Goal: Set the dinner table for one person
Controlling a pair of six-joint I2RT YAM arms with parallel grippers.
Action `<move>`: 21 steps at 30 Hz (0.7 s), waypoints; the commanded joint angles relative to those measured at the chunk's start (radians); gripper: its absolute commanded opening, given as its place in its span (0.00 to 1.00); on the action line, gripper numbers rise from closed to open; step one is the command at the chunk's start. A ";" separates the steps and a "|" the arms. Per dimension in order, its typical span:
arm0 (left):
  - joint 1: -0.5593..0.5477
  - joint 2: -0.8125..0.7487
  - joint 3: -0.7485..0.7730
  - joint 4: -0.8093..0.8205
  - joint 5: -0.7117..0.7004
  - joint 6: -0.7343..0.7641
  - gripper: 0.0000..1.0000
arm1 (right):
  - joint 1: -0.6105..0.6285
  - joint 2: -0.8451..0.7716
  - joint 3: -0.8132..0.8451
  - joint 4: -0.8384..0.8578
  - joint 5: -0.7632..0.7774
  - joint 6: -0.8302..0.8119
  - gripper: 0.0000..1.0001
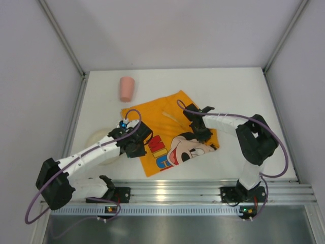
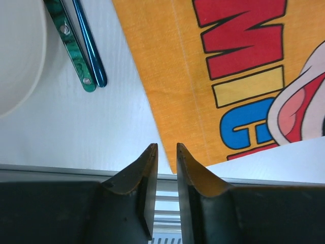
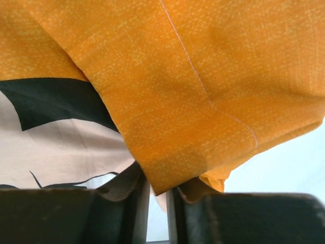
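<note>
My left gripper should grip that corner (image 2: pixel 189 150) before I pull the mat's fold open, as the mat is folded at my right gripper and loose at its near corner.
The white dinner table (image 1: pixel 228 86) carries an orange Mickey Mouse cloth mat (image 1: pixel 167 124), lying skewed and rumpled in the middle. My right gripper (image 1: pixel 202 133) sits on the mat's right part and is shut on a raised fold of the orange cloth (image 3: pixel 203 76), which hangs over the jaws (image 3: pixel 157 185). My left gripper (image 1: pixel 136 145) hovers at the mat's left edge, with its jaws close together and nothing between them (image 2: pixel 167 146). A white plate (image 1: pixel 96 138) lies left of the mat, partly under the left arm. A green handle (image 2: pixel 71 46) and a blue handle (image 2: pixel 90 51) lie beside the plate's rim (image 2: pixel 15 51).
A pink cup (image 1: pixel 126 88) lies on its side at the back left of the table. A metal rail (image 1: pixel 203 190) runs along the near edge, also visible between the left fingers. Grey walls close in the table on three sides.
</note>
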 commanded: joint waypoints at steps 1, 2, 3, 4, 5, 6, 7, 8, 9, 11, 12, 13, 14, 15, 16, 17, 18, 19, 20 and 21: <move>-0.036 0.021 -0.034 0.021 0.002 -0.034 0.26 | 0.014 -0.064 0.047 -0.069 0.035 0.032 0.18; -0.042 0.041 -0.046 0.035 0.008 -0.034 0.22 | 0.013 -0.090 0.052 -0.087 0.025 0.037 0.23; -0.059 0.053 -0.052 0.050 0.014 -0.032 0.21 | 0.014 -0.100 0.056 -0.096 0.017 0.040 0.27; -0.070 0.068 -0.061 0.090 0.020 -0.031 0.21 | 0.014 -0.107 0.066 -0.104 0.012 0.043 0.32; -0.079 0.097 -0.068 0.119 0.040 -0.026 0.21 | 0.014 -0.112 0.070 -0.109 0.000 0.051 0.32; -0.097 0.117 -0.071 0.141 0.049 -0.026 0.24 | 0.014 -0.118 0.072 -0.113 -0.008 0.052 0.33; -0.108 0.137 -0.077 0.159 0.056 -0.029 0.26 | 0.016 -0.116 0.076 -0.115 -0.014 0.055 0.34; -0.114 0.185 -0.080 0.187 0.062 -0.044 0.29 | 0.014 -0.113 0.075 -0.116 -0.024 0.061 0.34; -0.120 0.209 -0.084 0.196 0.075 -0.049 0.35 | 0.014 -0.104 0.075 -0.116 -0.034 0.064 0.34; -0.122 0.275 -0.089 0.201 0.074 -0.061 0.40 | 0.014 -0.097 0.076 -0.119 -0.043 0.074 0.35; -0.122 0.292 -0.091 0.202 0.071 -0.061 0.41 | 0.014 -0.097 0.073 -0.119 -0.044 0.075 0.35; -0.124 0.303 -0.095 0.204 0.071 -0.063 0.44 | 0.014 -0.100 0.067 -0.116 -0.051 0.077 0.35; -0.125 0.318 -0.098 0.202 0.069 -0.065 0.44 | 0.014 -0.101 0.061 -0.112 -0.051 0.078 0.35; -0.125 0.320 -0.098 0.202 0.069 -0.065 0.44 | 0.014 -0.101 0.058 -0.109 -0.051 0.081 0.35; -0.127 0.316 -0.100 0.201 0.069 -0.069 0.45 | 0.014 -0.103 0.049 -0.106 -0.051 0.081 0.36; -0.128 0.296 -0.101 0.202 0.066 -0.074 0.47 | 0.016 -0.101 0.043 -0.103 -0.048 0.080 0.36; -0.128 0.287 -0.104 0.202 0.063 -0.077 0.47 | 0.014 -0.100 0.032 -0.096 -0.046 0.080 0.36; -0.128 0.273 -0.118 0.205 0.062 -0.080 0.47 | 0.013 -0.098 0.024 -0.090 -0.046 0.081 0.36; -0.128 0.271 -0.124 0.210 0.065 -0.083 0.46 | 0.014 -0.090 0.017 -0.072 -0.045 0.084 0.36; -0.130 0.273 -0.134 0.221 0.068 -0.083 0.43 | 0.014 -0.083 0.009 -0.064 -0.046 0.086 0.36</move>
